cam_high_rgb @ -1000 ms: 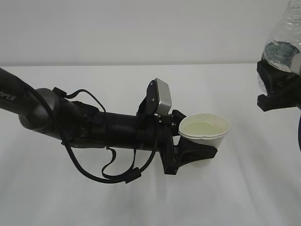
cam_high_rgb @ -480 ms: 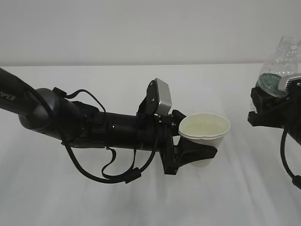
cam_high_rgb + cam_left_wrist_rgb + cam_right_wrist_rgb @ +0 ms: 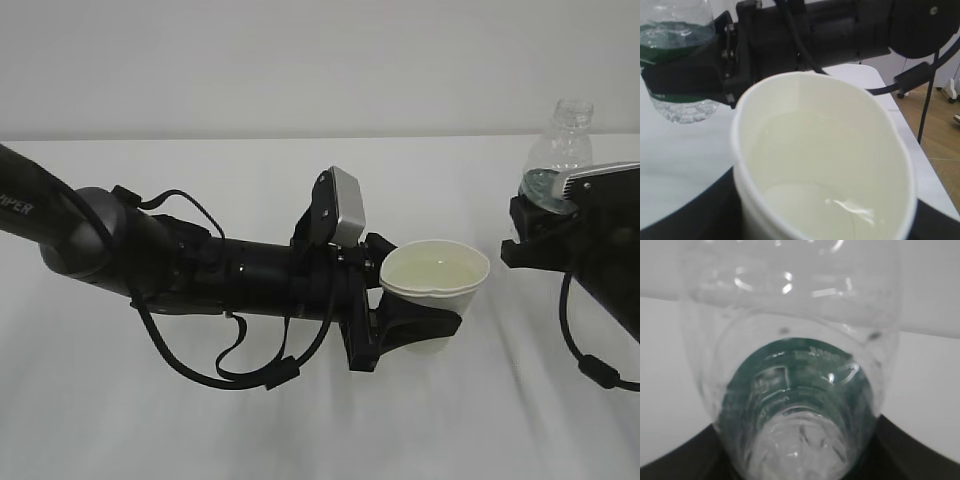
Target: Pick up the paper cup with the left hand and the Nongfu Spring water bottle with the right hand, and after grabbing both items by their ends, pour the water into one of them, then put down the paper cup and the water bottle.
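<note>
I should release the water bottle from my right gripper upright on the white table [image 3: 513, 238] beside the paper cup, slightly toward the wall.
My left gripper [image 3: 415, 325] reaches in from the left on its black arm and is shut on the white paper cup [image 3: 440, 292], held upright just above the table. Clear water [image 3: 432, 268] lies in the cup's cream inside [image 3: 805, 130]. At the right edge my right gripper [image 3: 525, 235] is shut on the C'estbon water bottle [image 3: 555, 150] around its dark green label. The bottle stands upright with its open neck on top. In the right wrist view the bottle [image 3: 800, 380] fills the frame between the dark fingers [image 3: 670, 465]. The left wrist view shows the bottle [image 3: 680, 60] beyond the cup.
A white table [image 3: 300, 430] runs under both arms, with a pale wall behind. A black cable [image 3: 590, 370] loops down from the right arm. In the left wrist view the table's edge and a wooden floor [image 3: 940, 130] show at the right.
The right gripper has come down and a little to the left with the bottle, from the top right corner to near table height. The left arm and cup have not moved.
</note>
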Action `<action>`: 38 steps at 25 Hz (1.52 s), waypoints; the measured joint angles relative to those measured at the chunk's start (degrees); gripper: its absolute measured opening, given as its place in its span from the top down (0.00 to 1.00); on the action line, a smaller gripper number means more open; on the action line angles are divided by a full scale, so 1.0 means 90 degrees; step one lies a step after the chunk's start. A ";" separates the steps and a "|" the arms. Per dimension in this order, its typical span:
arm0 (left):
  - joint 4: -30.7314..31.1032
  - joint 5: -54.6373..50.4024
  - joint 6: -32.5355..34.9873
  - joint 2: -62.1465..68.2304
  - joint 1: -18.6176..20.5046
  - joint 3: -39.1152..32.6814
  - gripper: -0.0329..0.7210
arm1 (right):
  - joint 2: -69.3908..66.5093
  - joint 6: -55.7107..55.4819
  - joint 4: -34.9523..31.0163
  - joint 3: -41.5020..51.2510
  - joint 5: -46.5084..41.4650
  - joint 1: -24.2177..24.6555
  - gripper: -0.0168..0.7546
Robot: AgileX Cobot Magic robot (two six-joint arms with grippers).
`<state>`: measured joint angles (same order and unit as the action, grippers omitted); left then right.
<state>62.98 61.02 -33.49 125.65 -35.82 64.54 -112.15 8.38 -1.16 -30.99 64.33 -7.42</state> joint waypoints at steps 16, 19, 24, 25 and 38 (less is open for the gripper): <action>-0.0094 -0.0023 0.0303 0.0000 0.0000 0.0000 0.36 | -0.1066 0.0000 -0.0140 -0.0883 0.0000 0.0000 0.43; -0.0094 -0.0049 0.0357 0.0000 0.0000 0.0000 0.36 | -0.1189 -0.0005 -0.0245 -0.1044 0.0004 0.0000 0.43; -0.0109 -0.0076 0.0370 0.0000 0.0000 0.0000 0.36 | -0.1435 -0.0016 -0.0271 -0.1223 0.0004 0.0000 0.43; -0.0109 -0.0076 0.0370 0.0000 0.0000 0.0000 0.36 | -0.1461 -0.0021 -0.0271 -0.1237 0.0004 0.0000 0.43; -0.0161 -0.0090 0.0370 0.0000 0.0000 0.0000 0.36 | -0.1653 -0.0063 -0.0318 -0.1426 0.0004 0.0000 0.43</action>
<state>61.54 60.21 -30.15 125.65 -35.82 64.54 -127.03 7.81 -4.02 -43.82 64.36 -7.42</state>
